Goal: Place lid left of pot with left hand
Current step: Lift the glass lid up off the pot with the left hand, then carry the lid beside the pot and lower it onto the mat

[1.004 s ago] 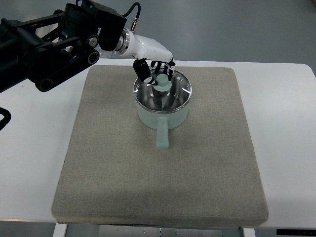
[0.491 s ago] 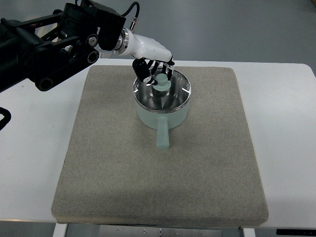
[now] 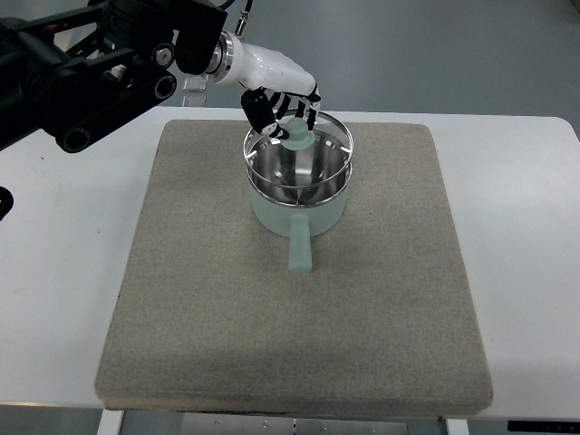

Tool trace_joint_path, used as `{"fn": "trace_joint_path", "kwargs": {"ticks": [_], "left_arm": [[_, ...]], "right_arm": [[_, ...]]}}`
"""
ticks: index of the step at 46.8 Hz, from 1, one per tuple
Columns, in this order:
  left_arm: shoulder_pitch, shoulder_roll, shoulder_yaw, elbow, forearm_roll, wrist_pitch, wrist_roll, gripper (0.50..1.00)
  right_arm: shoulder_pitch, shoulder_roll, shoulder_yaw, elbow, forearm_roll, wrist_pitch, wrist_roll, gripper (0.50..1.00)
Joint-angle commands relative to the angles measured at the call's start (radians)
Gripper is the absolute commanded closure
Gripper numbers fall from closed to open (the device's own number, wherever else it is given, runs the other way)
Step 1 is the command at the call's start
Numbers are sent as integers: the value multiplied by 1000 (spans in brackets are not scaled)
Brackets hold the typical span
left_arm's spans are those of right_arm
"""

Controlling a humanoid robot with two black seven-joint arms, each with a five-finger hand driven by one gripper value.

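I need to set the lid down with my left gripper between the pot and the grey mat's edge (image 3: 181, 201) on its own side.
A pale green pot (image 3: 299, 210) with a straight handle pointing toward me stands on the grey mat (image 3: 208, 299), near its far middle. Its glass lid (image 3: 299, 156) with a steel rim and a pale green knob hangs just above the pot's mouth, slightly tilted. My left hand (image 3: 288, 116), white with black fingers, reaches in from the upper left and is shut on the lid's knob. The right arm does not show.
The mat lies on a white table (image 3: 526, 227). The black left arm (image 3: 82, 77) spans the upper left corner. Bare mat stretches left of the pot and toward the near edge.
The left hand has risen with the lid: the lid sat on the pot before and now hangs above its rim. The arm has shifted slightly up and away.
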Motion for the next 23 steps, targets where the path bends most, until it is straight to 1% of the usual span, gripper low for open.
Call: {"fn": "trace_joint_path", "kwargs": {"ticks": [1,4,13,23], "left_arm": [[-8,10,-4,0,-1,0,0,1000],[-28,23,-5,-1,-3,0,0,1000],[-66,114,-21,-8,-12,0,-2,1000],[-53,256,-19,-32,-13,0,-5,1000]], "right_arm": [[-1,0,0,0,0,0,0,579],[-1,0,0,0,0,0,0,579],[1,0,0,0,0,0,0,579],[1,0,0,0,0,0,0,579]]}}
